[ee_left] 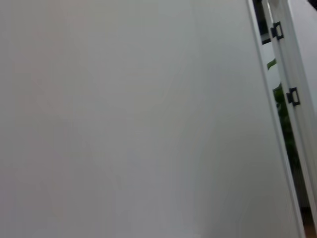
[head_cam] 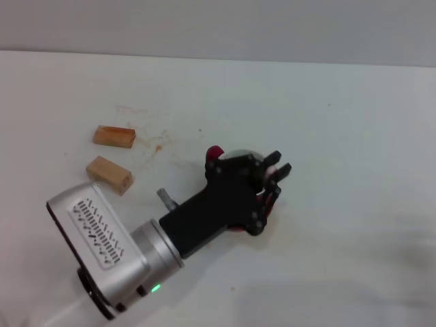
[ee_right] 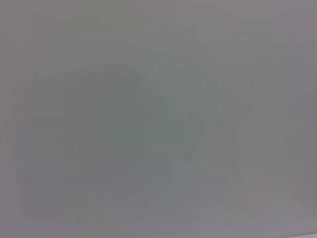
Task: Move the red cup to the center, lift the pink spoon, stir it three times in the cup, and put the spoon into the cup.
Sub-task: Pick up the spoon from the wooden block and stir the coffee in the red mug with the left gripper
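Note:
Next, my left gripper releases the pink spoon inside the red cup, so that it is leaning (head_cam: 226, 187) against the cup's near rim under my hand.
In the head view my left gripper (head_cam: 275, 176) reaches in from the lower left and sits over the red cup (head_cam: 214, 152), near the middle of the white table (head_cam: 340, 122). The black hand hides most of the cup. Only dark-red slivers show at its far left and under the hand. A small grey stub (head_cam: 165, 197) pokes out beside the forearm; I cannot tell whether it belongs to the pink spoon. A pale pinkish bit shows at the gripper tip. The right wrist view shows only blank surface. My right gripper is out of view.
Two tan wooden blocks (head_cam: 114, 136) (head_cam: 109, 174) lie on the table to the left of the arm. Faint orange stains (head_cam: 158, 144) mark the table behind them. The left wrist view shows a white frame (ee_left: 285, 74) at the table's far side.

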`<state>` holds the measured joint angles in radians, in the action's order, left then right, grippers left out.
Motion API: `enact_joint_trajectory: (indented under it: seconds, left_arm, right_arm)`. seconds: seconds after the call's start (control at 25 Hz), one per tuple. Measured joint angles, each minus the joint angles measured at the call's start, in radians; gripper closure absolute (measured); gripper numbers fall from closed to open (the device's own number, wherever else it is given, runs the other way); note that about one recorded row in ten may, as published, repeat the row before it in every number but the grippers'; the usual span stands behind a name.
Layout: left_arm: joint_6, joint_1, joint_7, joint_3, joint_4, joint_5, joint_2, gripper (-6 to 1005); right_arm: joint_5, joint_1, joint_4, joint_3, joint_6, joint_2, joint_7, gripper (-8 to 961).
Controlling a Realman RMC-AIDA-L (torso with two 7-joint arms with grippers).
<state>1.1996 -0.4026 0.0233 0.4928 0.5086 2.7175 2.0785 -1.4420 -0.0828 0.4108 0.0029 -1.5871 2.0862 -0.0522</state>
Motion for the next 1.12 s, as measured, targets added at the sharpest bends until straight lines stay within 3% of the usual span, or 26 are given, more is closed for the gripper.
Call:
enact_joint_trajectory:
  seconds: [0.24,0.52,0.76,1.12]
  left_arm:
    - [0.0,0.076,-0.066,0.011,0.034,-0.001,-0.007,854]
    - [-0.005,0.103,-0.078,0.074,0.024,-0.002,-0.009,854]
    - [-0.07,0.078,-0.069,0.113,0.022,-0.003,-0.006,854]
    - [-0.08,0.025,-0.059,0.086,0.048,0.0,-0.004,854]
  right_arm:
    - [0.0,-0.001,0.0,0.0,0.001,0.0,0.0,953]
    - [0.0,-0.008,0.0,-0.003,0.004,0.0,0.0,953]
    - [-0.001,-0.004,0.0,-0.005,0.004,0.0,0.0,953]
    - [-0.002,-0.006,0.001,-0.015,0.001,0.001,0.0,953]
